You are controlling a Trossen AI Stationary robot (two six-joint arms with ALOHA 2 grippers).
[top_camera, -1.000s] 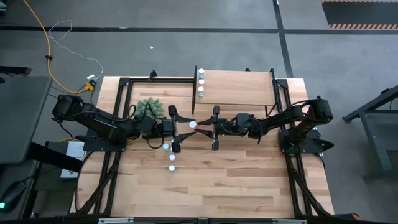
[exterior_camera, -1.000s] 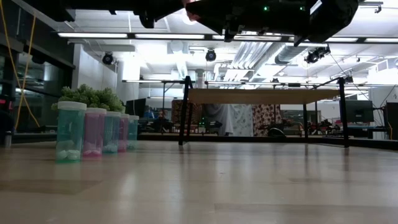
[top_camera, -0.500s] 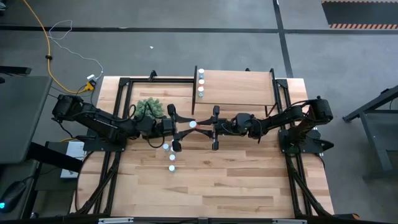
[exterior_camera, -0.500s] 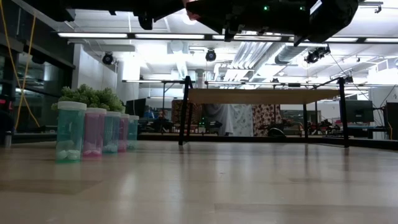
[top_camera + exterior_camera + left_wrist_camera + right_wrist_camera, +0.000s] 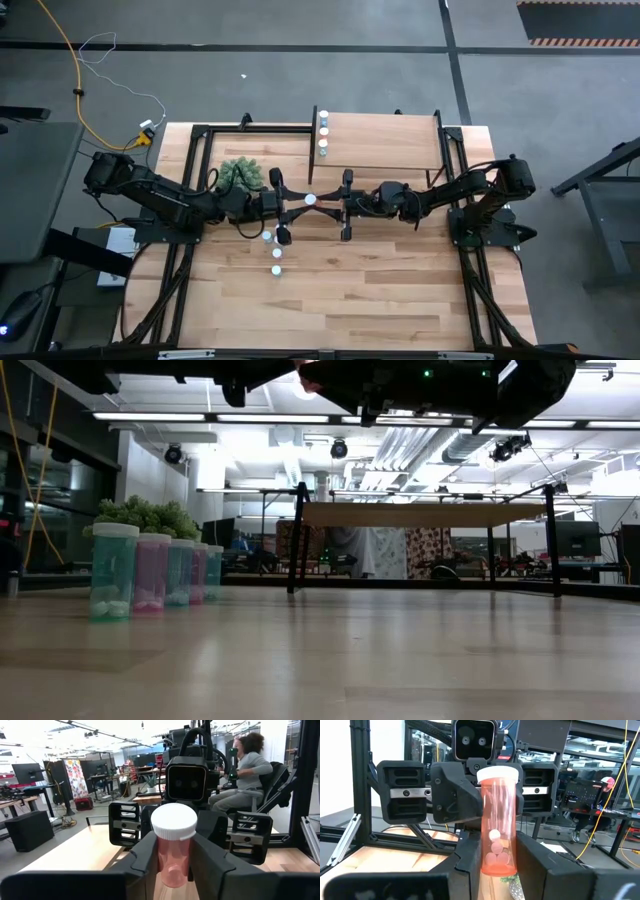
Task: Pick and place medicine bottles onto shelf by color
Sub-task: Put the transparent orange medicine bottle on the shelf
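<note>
The robot's right gripper is level at the base of the orange bottle, where its fingers would hit the shelf first, so it should open, slant down and regrip the lower body (image 5: pixel 498 851).
An orange medicine bottle (image 5: pixel 174 822) with a white cap hangs upright in mid-air over the middle of the table (image 5: pixel 400 290). My left gripper (image 5: pixel 175 862) and my right gripper (image 5: pixel 497 860) face each other, both shut on it; from above only its cap (image 5: pixel 310 199) shows. More medicine bottles stand in a row on the table (image 5: pixel 150 572), their caps (image 5: pixel 276 253) under my left gripper. Several bottles (image 5: pixel 323 135) stand on the left end of the shelf (image 5: pixel 385 140) at the far edge. My left gripper pinches the upper body of the orange bottle, just under the cap (image 5: pixel 163 851), between its two fingers. The fingers come level from the table's left. The bottle stands upright, cap up, clear of the table. My right gripper pinches the bottle's lower body (image 5: pixel 487 856) between its two fingers, coming level from the table's right, below my left gripper's fingers (image 5: pixel 455 800). The bottle stays upright and lifted clear.
A bushy green plant (image 5: pixel 242 175) stands behind my left gripper near the bottle row. Black frame rails (image 5: pixel 190 200) run along both table sides. Bare wood lies toward the near edge (image 5: pixel 350 300). A person sits beyond the table (image 5: pixel 245 775).
</note>
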